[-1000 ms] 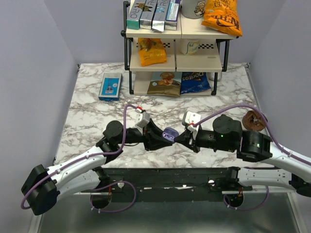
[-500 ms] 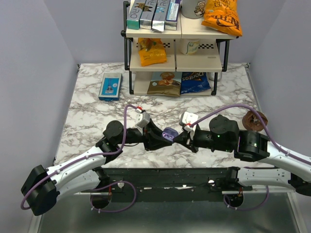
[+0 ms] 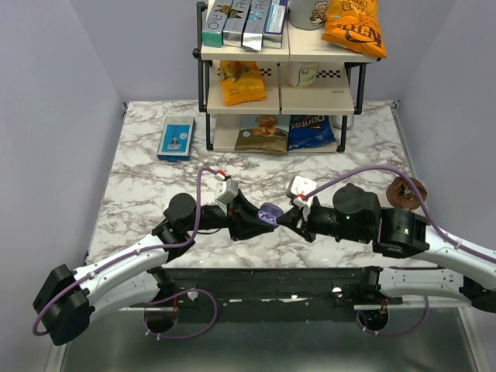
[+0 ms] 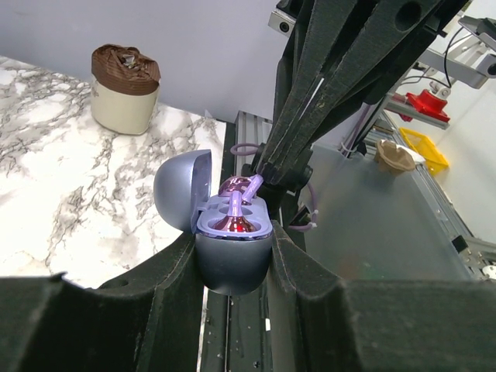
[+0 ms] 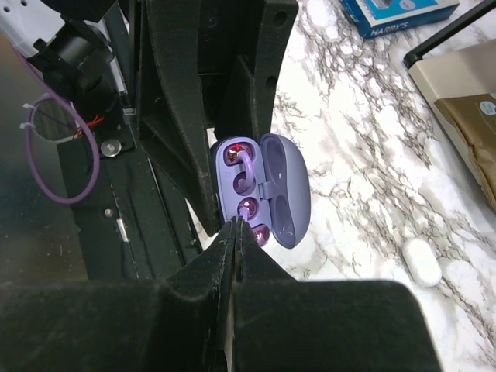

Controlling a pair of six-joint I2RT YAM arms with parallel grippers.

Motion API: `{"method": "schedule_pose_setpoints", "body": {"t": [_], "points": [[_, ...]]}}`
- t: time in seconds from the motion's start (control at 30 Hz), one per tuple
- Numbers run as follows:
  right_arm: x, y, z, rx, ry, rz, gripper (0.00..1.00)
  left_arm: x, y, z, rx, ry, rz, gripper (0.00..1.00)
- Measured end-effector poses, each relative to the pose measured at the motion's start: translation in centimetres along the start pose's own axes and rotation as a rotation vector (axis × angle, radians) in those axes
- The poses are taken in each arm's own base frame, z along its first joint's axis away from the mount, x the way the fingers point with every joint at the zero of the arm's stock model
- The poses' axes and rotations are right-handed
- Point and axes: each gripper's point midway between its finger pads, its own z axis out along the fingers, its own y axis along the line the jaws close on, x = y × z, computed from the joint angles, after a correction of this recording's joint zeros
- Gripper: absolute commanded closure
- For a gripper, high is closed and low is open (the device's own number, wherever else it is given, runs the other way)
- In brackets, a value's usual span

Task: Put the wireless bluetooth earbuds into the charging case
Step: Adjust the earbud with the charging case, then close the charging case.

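Note:
The robot's left gripper needs to release the charging case, held high above the table's near edge, on the marble table (image 3: 248,189) in front of the brown snack bag.
My left gripper (image 3: 262,215) is shut on the charging case (image 3: 270,212), a lavender oval shell held high above the table's near edge. In the left wrist view the case (image 4: 232,260) sits between the jaws with its lid (image 4: 180,198) swung open to the left. One earbud (image 4: 233,208) rests in a well. My right gripper (image 3: 282,219) meets the case from the right, shut on the stem of a second earbud (image 4: 253,184). In the right wrist view that earbud (image 5: 244,210) pokes from the closed gripper (image 5: 237,226) into a well of the case (image 5: 267,190).
A blue box (image 3: 177,138) lies at the back left. A three-tier shelf rack (image 3: 279,85) with snack bags stands at the back. A brown-topped cup (image 3: 406,192) stands at the right. A small white oval object (image 5: 421,260) lies on the marble table (image 3: 155,186).
The right arm has shifted slightly left, bringing its earbud closer onto the open case. The left arm with the case has barely moved.

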Motion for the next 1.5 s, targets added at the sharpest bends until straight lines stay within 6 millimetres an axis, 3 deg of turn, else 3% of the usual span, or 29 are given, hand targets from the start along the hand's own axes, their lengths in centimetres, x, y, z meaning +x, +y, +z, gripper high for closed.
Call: {"method": "schedule_pose_setpoints", "body": {"t": [0.4,0.43,0.57,0.67,0.87,1.1,1.27,1.5], "points": [[0.4,-0.7,0.2,0.039,0.018,0.003,0.89,-0.3,-0.4,-0.2,0.012,-0.015,0.01,1.0],[0.4,-0.7,0.2,0.039,0.018,0.003,0.87,-0.3,-0.4,-0.2,0.012,-0.016,0.01,1.0],[0.1,-0.7,-0.2,0.04,0.004,0.009,0.63,-0.4,-0.5,-0.2,0.016,-0.022,0.016,1.0],[-0.5,-0.8,-1.1,0.042,-0.031,0.02,0.59,-0.7,-0.7,-0.2,0.021,-0.032,0.028,1.0],[-2.3,-3.2,-2.8,0.173,-0.101,0.074,0.62,-0.8,-0.7,-0.2,0.023,-0.036,0.031,1.0],[-1.6,-6.8,0.1,0.32,-0.012,0.178,0.66,-0.8,-0.8,-0.1,0.027,-0.037,0.033,1.0],[0.2,-6.3,2.1,0.293,0.073,0.188,0.66,-0.9,-0.8,-0.1,0.028,-0.038,0.035,1.0],[-0.1,-4.8,2.3,0.201,0.066,0.186,0.66,-0.9,-0.8,-0.1,0.029,-0.041,0.043,1.0]]}}
